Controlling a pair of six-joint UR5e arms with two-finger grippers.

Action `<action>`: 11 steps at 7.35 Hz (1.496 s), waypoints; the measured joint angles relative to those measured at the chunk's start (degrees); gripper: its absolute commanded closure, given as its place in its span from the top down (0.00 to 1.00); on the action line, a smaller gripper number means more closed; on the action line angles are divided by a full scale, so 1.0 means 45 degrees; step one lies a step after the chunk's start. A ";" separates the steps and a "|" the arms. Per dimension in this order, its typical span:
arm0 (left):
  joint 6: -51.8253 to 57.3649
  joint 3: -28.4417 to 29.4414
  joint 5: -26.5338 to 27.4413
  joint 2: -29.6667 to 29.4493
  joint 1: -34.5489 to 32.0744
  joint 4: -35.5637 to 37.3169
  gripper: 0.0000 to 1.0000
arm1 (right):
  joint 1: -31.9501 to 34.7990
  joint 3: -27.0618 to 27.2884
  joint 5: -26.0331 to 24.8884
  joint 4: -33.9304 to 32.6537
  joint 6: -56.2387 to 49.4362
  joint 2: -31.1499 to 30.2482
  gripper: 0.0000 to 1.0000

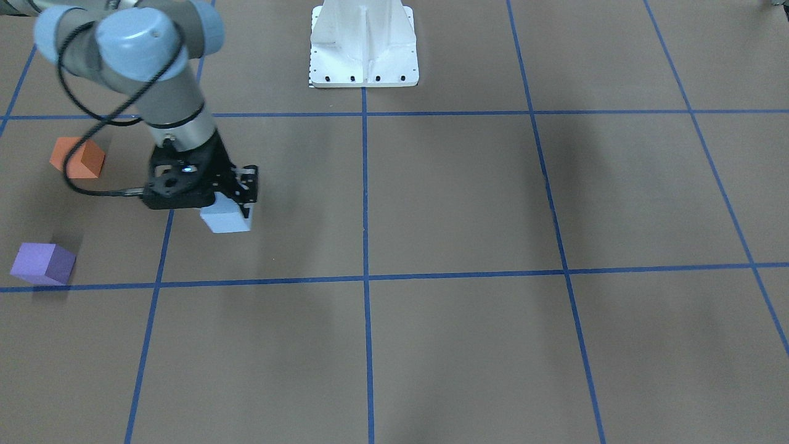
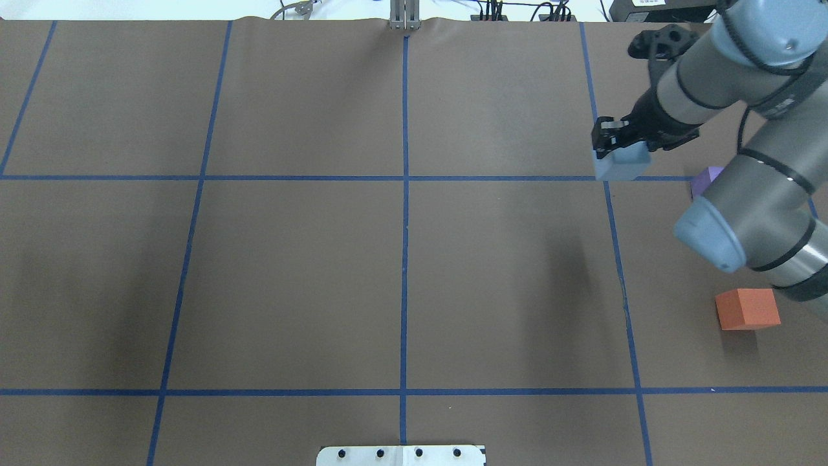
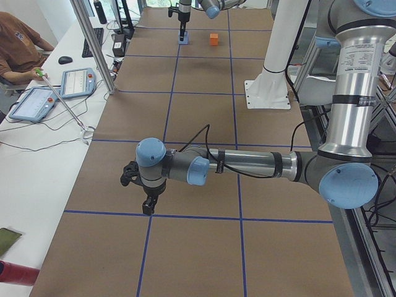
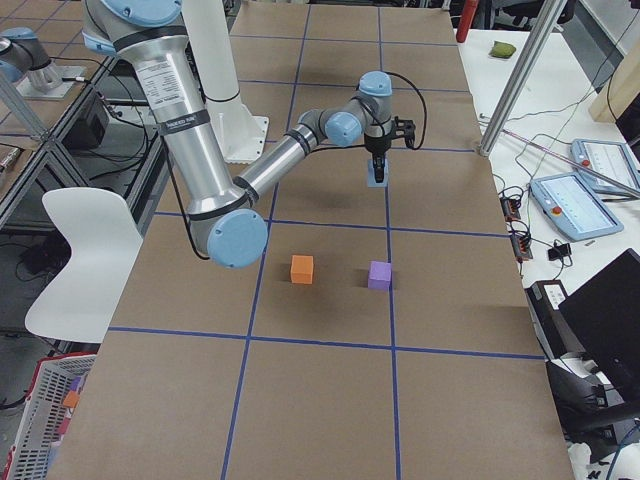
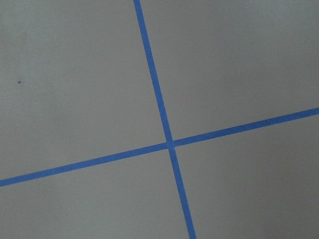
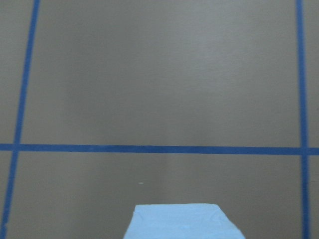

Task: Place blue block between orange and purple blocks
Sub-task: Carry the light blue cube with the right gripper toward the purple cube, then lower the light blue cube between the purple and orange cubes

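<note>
Next, I need to carry the pale blue block, still high above the table, with my right gripper and lower it to the bare table midway (image 1: 66,217) between the orange and purple blocks; it's too early to let go of it.
My right gripper (image 1: 237,206) is shut on the pale blue block (image 1: 227,219) and holds it high above the table. The pair also shows in the overhead view, gripper (image 2: 614,147) and block (image 2: 621,166), and in the right wrist view the block (image 6: 182,222) sits at the bottom edge. The orange block (image 1: 77,158) and the purple block (image 1: 43,263) lie apart on the table, off to the side of the gripper toward the table's end. In the overhead view the purple block (image 2: 705,180) is partly hidden by the arm. My left gripper (image 3: 147,207) hangs over bare table far away; I cannot tell its state.
The white robot base (image 1: 363,49) stands at the middle of the robot's table edge. Blue tape lines (image 2: 404,194) grid the brown table. Operators' desks with tablets (image 3: 37,102) line the far long side. The left wrist view shows only a tape crossing (image 5: 169,144).
</note>
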 measured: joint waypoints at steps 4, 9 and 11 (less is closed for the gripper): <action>0.0134 0.0628 0.0213 0.0369 -0.0057 -0.1622 1.00 | 0.1779 -0.0799 0.0763 0.2451 -0.2161 -0.3684 0.00; 0.0125 0.0610 0.0255 0.0184 -0.0041 -0.1662 1.00 | 0.1311 -0.1863 0.0810 0.3091 -0.1712 -0.4197 0.00; 0.0119 0.0662 0.0267 0.0154 -0.0032 -0.1655 1.00 | 0.0740 -0.1916 0.0794 0.3095 -0.1616 -0.4190 0.00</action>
